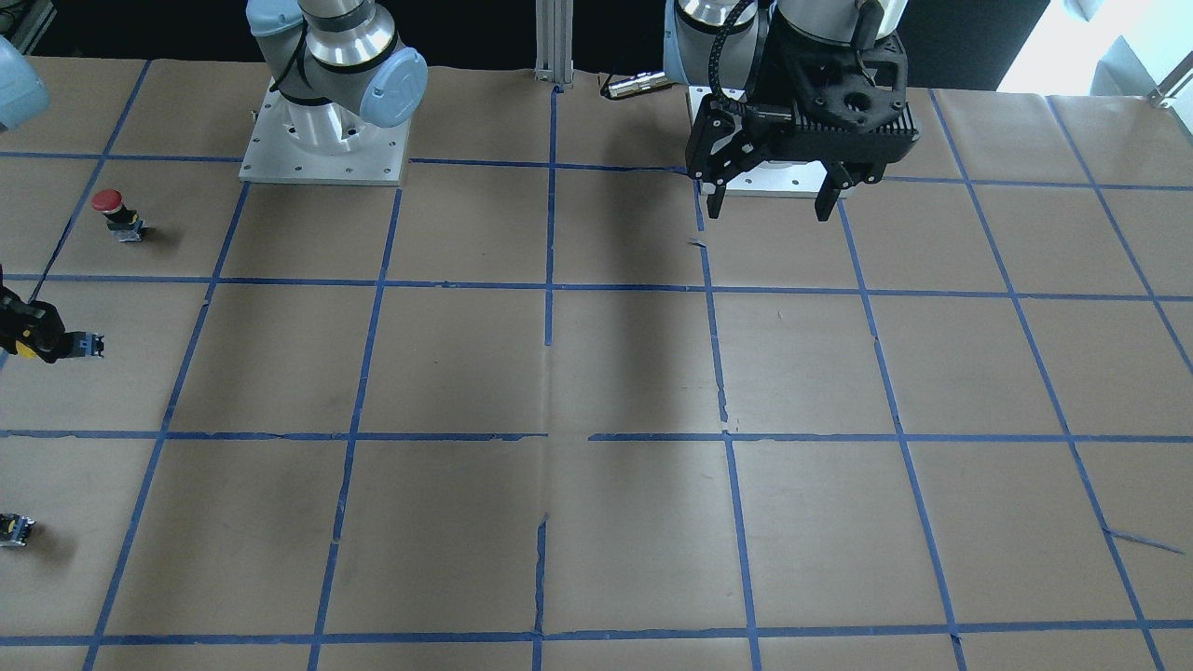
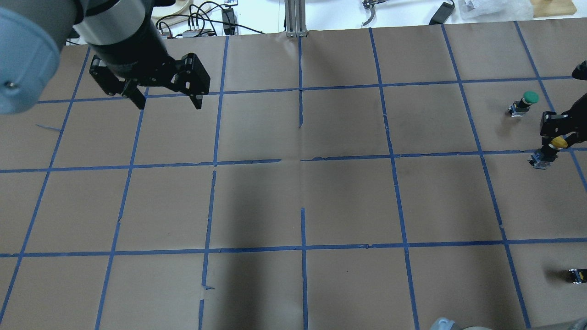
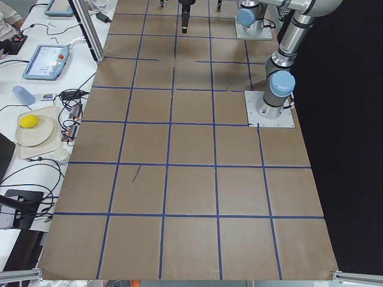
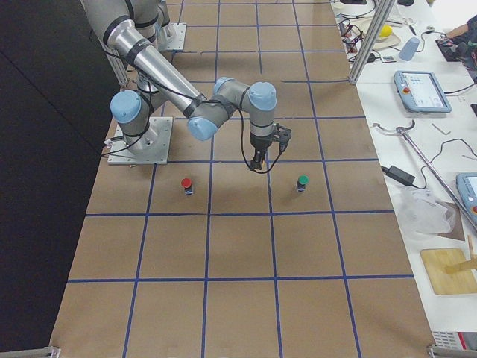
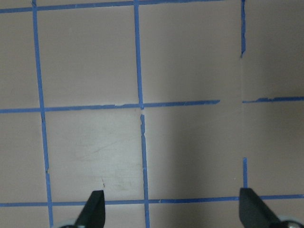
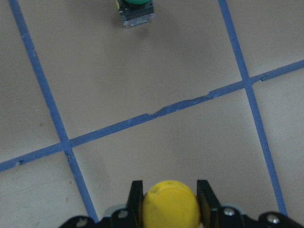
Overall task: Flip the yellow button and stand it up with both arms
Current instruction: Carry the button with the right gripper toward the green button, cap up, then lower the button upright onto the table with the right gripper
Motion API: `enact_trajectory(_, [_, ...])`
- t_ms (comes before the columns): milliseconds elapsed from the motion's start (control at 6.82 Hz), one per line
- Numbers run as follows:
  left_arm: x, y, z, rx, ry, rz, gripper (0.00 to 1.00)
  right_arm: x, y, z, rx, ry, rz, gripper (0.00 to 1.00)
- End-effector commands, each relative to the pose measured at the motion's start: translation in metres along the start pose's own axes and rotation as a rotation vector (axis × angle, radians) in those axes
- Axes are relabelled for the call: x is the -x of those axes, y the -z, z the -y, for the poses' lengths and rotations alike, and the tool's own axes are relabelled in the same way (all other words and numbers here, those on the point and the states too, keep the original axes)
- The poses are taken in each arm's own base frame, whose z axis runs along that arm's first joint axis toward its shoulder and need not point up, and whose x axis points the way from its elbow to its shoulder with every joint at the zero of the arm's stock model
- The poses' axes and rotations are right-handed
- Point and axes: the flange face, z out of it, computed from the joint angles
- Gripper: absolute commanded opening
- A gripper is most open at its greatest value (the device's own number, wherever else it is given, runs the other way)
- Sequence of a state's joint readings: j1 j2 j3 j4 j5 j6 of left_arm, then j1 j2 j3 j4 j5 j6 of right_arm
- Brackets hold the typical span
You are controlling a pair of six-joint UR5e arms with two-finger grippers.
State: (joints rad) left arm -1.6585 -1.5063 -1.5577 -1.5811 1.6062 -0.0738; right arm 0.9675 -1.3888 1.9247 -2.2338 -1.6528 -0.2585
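Observation:
Next, I let go of the yellow button with my right gripper in the tape square (image 1: pixel 75 360) (image 6: pixel 211 191) between the red-capped button and the green button. The yellow button is now still held above the table.
The yellow button (image 6: pixel 171 209) sits between the fingers of my right gripper (image 6: pixel 170 192), which is shut on its cap. In the overhead view the right gripper (image 2: pixel 554 133) is at the table's far right edge. The yellow cap (image 2: pixel 558 143) is in the fingers and the grey base (image 2: pixel 540 161) sticks out below, tilted. In the front-facing view the button (image 1: pixel 86 347) lies nearly level at the left edge. My left gripper (image 2: pixel 165 98) hangs open and empty over the far left of the table, far from the button. It also shows in the front-facing view (image 1: pixel 774 198) and the left wrist view (image 5: pixel 173 209).
A green-capped button (image 2: pixel 525 101) stands just beyond the right gripper and also shows in the right wrist view (image 6: pixel 135 9). A red-capped button (image 1: pixel 112 212) stands near the right arm's base side. The red-capped button stands at the near right edge of the overhead view, its cap out of frame. Blue tape lines grid the brown table.

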Motion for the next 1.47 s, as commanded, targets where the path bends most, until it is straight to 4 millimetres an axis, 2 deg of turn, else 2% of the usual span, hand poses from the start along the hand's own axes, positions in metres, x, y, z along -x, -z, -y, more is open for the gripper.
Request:
enact_trajectory(0, [0.028, -0.013, -0.009, -0.056, 0.054, 0.003, 1.0, -0.003, -0.026, -0.009, -0.095, -0.055, -0.09, 0.08])
enact_trajectory(147, [0.028, -0.014, -0.008, -0.062, 0.065, 0.01, 1.0, 0.003, -0.042, -0.027, -0.163, -0.057, -0.121, 0.08])
enact_trajectory(293, [0.028, -0.013, -0.008, -0.065, 0.065, 0.007, 1.0, 0.006, -0.049, -0.04, -0.227, -0.011, -0.144, 0.08])
enact_trajectory(586, [0.027, -0.013, -0.008, -0.066, 0.065, 0.004, 1.0, 0.011, -0.061, -0.056, -0.209, 0.007, -0.14, 0.09])
enact_trajectory(733, [0.027, -0.011, -0.009, -0.07, 0.065, 0.002, 1.0, 0.007, -0.064, -0.059, -0.198, 0.007, -0.141, 0.1])
enact_trajectory(1026, [0.028, -0.009, -0.011, -0.074, 0.065, 0.005, 1.0, -0.021, -0.068, -0.061, -0.181, 0.066, -0.149, 0.13])
enact_trajectory(1319, [0.027, -0.008, -0.012, -0.075, 0.063, 0.008, 1.0, -0.018, -0.065, -0.065, -0.187, 0.068, -0.139, 0.17])
